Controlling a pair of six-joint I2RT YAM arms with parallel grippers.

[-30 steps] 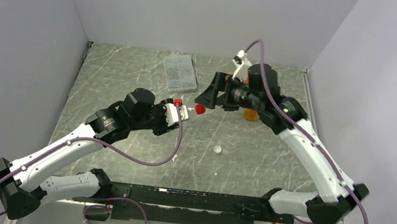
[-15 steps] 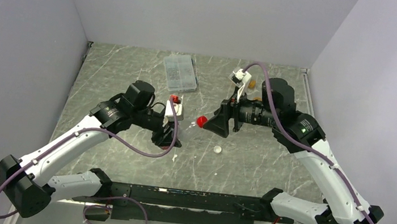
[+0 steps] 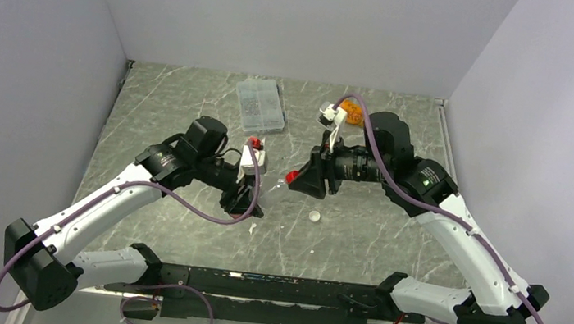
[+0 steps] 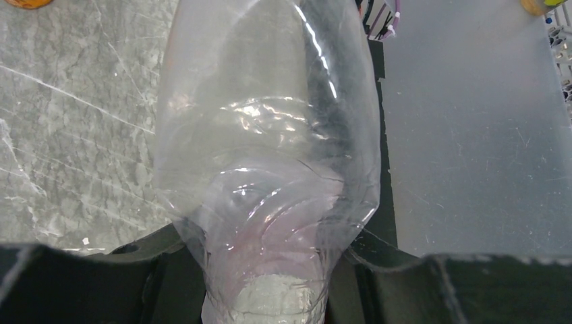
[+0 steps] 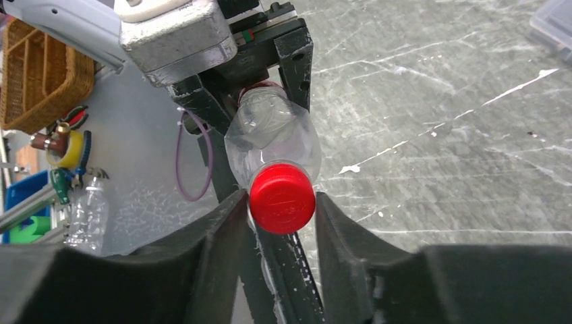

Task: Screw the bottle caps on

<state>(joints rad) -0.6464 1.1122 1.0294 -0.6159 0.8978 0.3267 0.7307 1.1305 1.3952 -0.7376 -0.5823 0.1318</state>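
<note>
Next, my right gripper takes a deeper grip on the red cap (image 5: 282, 199) and then stands the bottle upright, since my left gripper covers the clear bottle's base.
A clear colourless bottle (image 4: 270, 169) lies level above the table, and my left gripper (image 4: 266, 270) is shut on its base end. In the top view the left gripper (image 3: 249, 194) holds the bottle (image 3: 273, 183) pointing right. A red cap (image 5: 281, 198) sits on the bottle's neck. My right gripper (image 5: 281, 212) faces the bottle (image 5: 270, 135) end-on, with a finger pressed against each side of the cap. From above, the right gripper (image 3: 300, 178) meets the red cap (image 3: 291, 177) mid-table.
A flat clear compartment box (image 3: 260, 104) lies at the back centre. A whitish cap (image 3: 314, 215) rests on the marble table just near of the grippers. An orange bottle (image 3: 353, 112) shows partly behind the right wrist at the back.
The right gripper came nearer and slightly right to the red cap and its jaws closed onto it. The left arm swung the bottle nearer and then held still.
</note>
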